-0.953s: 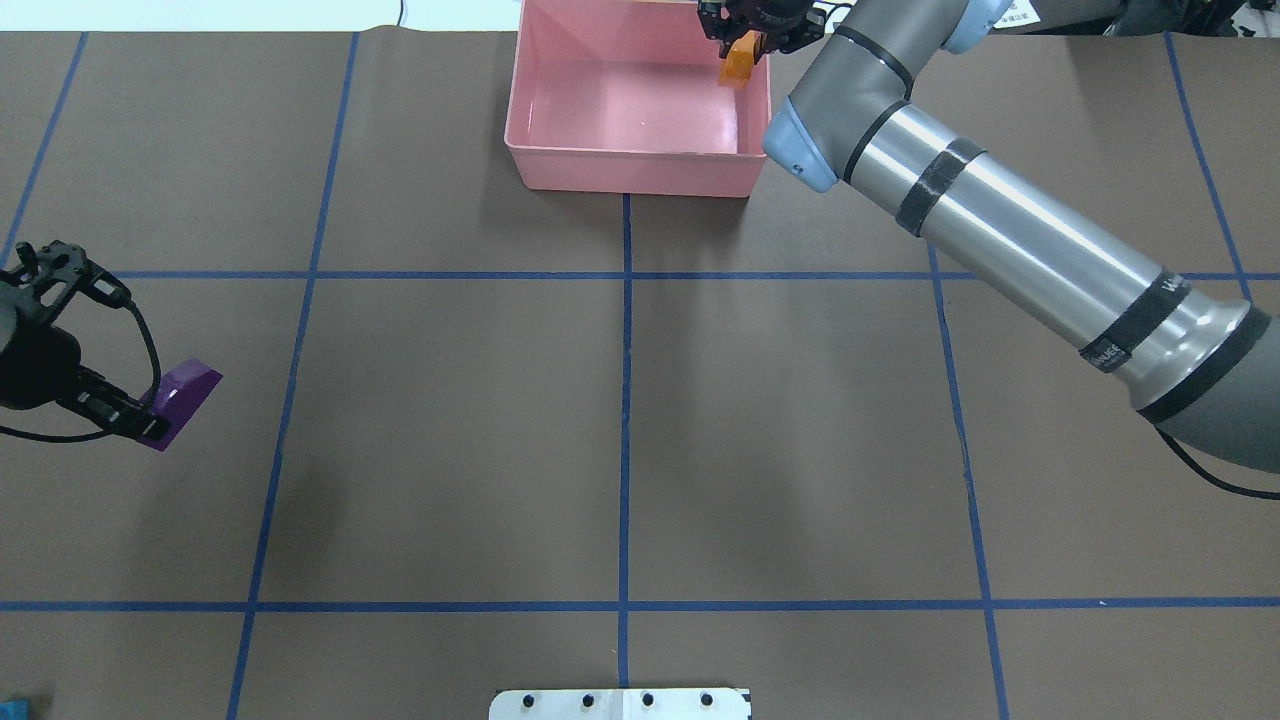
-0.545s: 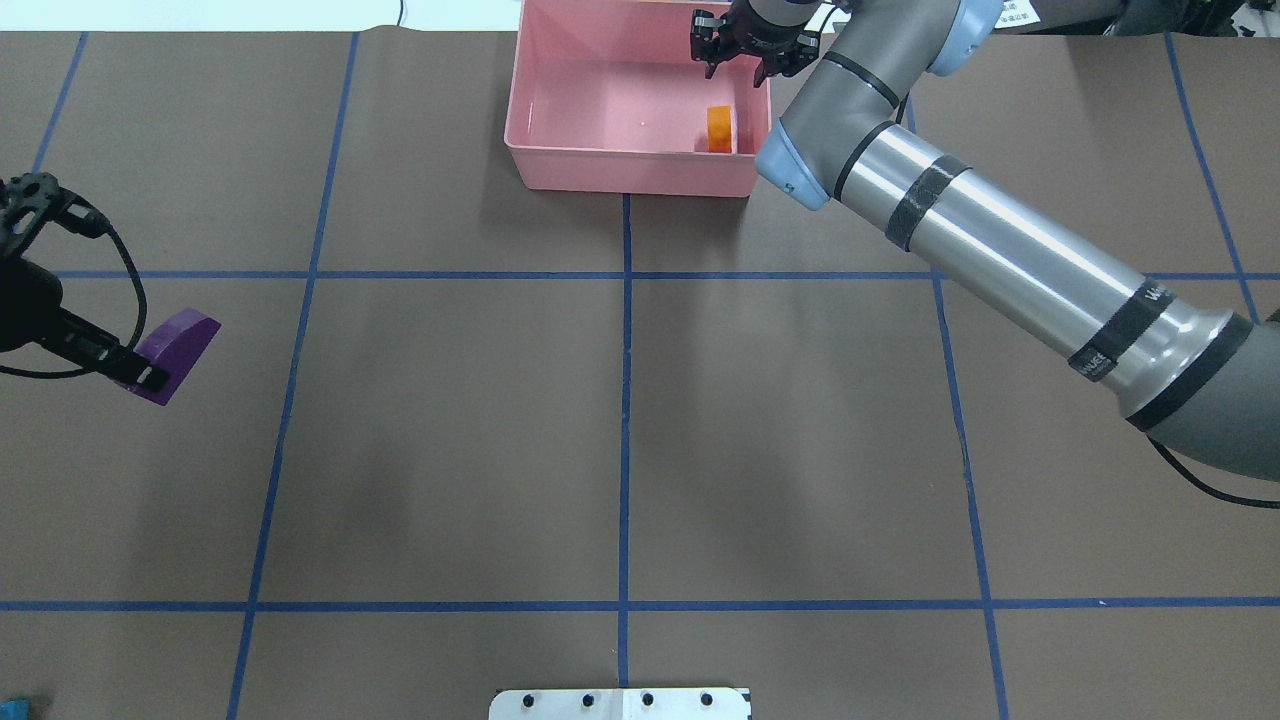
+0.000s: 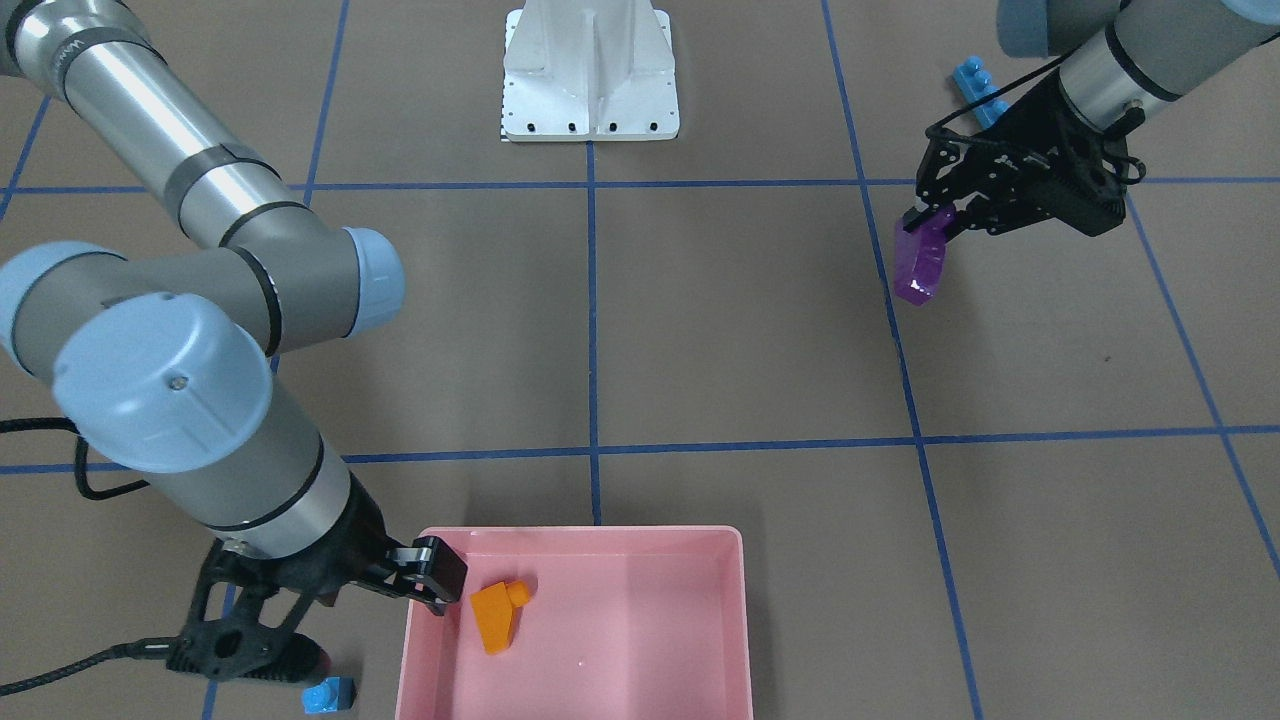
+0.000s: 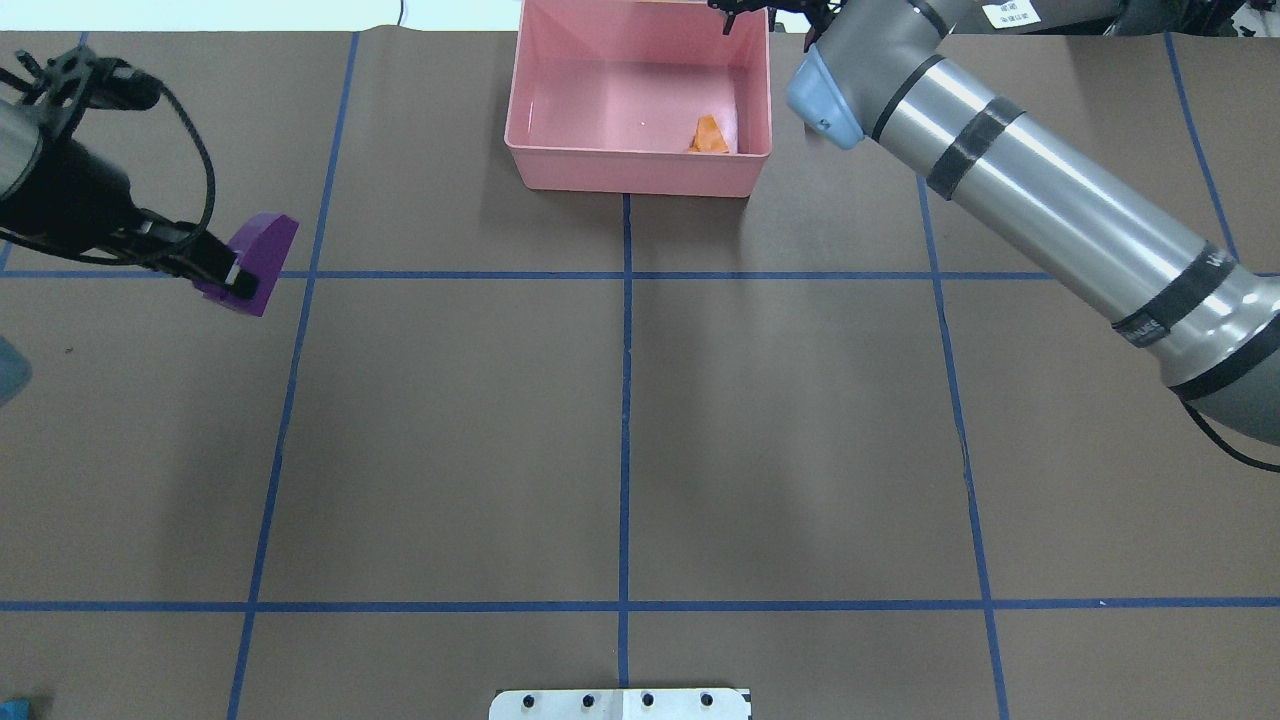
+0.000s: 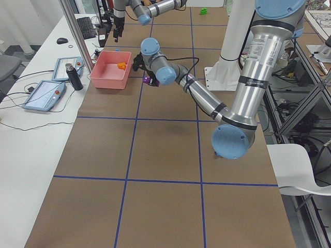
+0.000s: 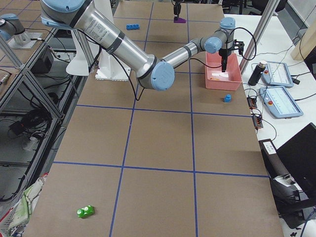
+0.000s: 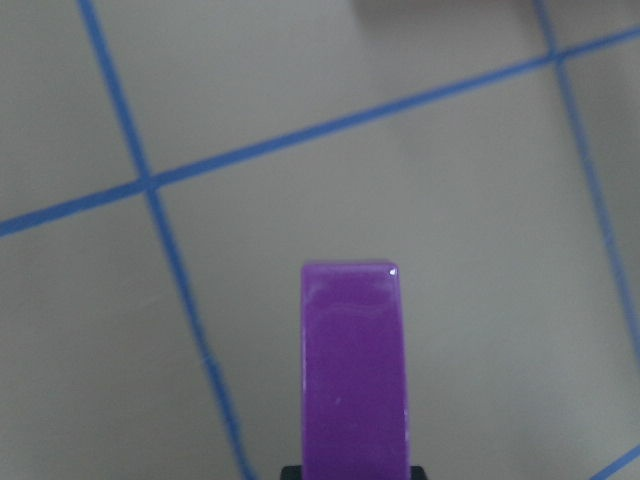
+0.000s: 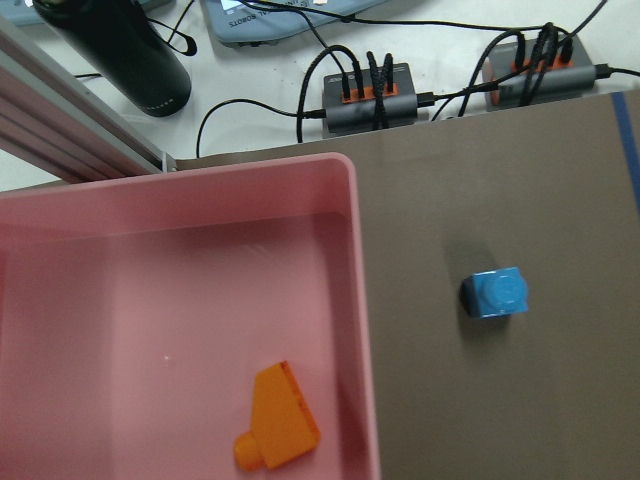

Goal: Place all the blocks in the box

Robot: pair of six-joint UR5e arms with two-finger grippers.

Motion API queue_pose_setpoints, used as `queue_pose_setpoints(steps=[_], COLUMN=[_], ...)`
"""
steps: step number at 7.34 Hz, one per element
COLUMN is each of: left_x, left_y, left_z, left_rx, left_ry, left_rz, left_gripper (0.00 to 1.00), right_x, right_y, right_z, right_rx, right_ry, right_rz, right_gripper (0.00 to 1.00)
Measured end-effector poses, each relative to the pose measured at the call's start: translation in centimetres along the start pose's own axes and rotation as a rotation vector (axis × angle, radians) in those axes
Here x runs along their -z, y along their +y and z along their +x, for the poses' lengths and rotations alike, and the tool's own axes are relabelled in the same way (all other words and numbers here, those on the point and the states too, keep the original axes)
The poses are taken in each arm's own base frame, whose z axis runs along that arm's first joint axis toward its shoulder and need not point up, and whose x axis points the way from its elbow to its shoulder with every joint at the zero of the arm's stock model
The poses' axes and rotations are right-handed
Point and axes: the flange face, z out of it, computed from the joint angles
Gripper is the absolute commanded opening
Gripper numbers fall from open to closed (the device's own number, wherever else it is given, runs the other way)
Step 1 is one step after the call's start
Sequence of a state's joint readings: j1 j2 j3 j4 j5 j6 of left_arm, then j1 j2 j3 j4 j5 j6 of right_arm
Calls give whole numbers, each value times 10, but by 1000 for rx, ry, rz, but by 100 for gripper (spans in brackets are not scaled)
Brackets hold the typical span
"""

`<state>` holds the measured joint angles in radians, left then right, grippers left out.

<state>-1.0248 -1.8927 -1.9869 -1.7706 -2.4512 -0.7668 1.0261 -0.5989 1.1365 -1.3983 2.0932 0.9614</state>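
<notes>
The robot's left gripper should release the purple sloped block from above the pink box's bottom, beside the orange sloped block (image 3: 618, 613).
My left gripper (image 4: 228, 278) is shut on the purple sloped block (image 4: 262, 252) and holds it above the table at the left; the block shows at the bottom centre of the left wrist view (image 7: 354, 370). The orange sloped block (image 4: 710, 137) lies inside the pink box (image 4: 630, 172), near its right wall. My right gripper (image 3: 370, 618) is open and empty by the box's far right corner. The tiny blue cube (image 8: 496, 293) sits on the table just outside the box. The long blue bar (image 3: 980, 88) lies near the left arm. The green block (image 6: 86, 212) lies far off to my right.
The white robot base (image 3: 590, 70) stands at the table's near middle edge. Cables, USB hubs and a black bottle (image 8: 125, 55) lie beyond the table's far edge behind the box. Blue tape lines grid the brown table.
The right gripper opened and dropped the orange block into the box, then rose a little by the box's far edge. The left gripper carried the purple block forward and to the right.
</notes>
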Motion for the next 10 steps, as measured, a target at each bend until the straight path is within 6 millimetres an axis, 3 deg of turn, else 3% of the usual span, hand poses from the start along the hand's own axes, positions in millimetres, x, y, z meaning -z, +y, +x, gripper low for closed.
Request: queue_pose_setpoints(steps=[1, 3, 5, 7, 9, 10], left_x=[0, -17, -51, -103, -174, -201], left_y=[-29, -104, -177, -233, -258, -261], left_z=[27, 70, 89, 117, 149, 146], left_rx=[27, 44, 45, 67, 65, 68], left_ry=[8, -28, -39, -65, -140, -180], left_rz=[36, 121, 226, 342, 423, 448], left_gripper=[0, 0, 0, 0, 0, 0], right_x=[9, 8, -5, -28, -61, -77], right_y=[-1, -9, -10, -6, -9, -11], right_z=[41, 129, 183, 214, 226, 220], right_rx=[64, 200, 243, 271, 271, 258], right_ry=[43, 114, 130, 110, 86, 75], right_rz=[-6, -10, -3, 24, 48, 63], right_gripper=[98, 99, 100, 99, 99, 99])
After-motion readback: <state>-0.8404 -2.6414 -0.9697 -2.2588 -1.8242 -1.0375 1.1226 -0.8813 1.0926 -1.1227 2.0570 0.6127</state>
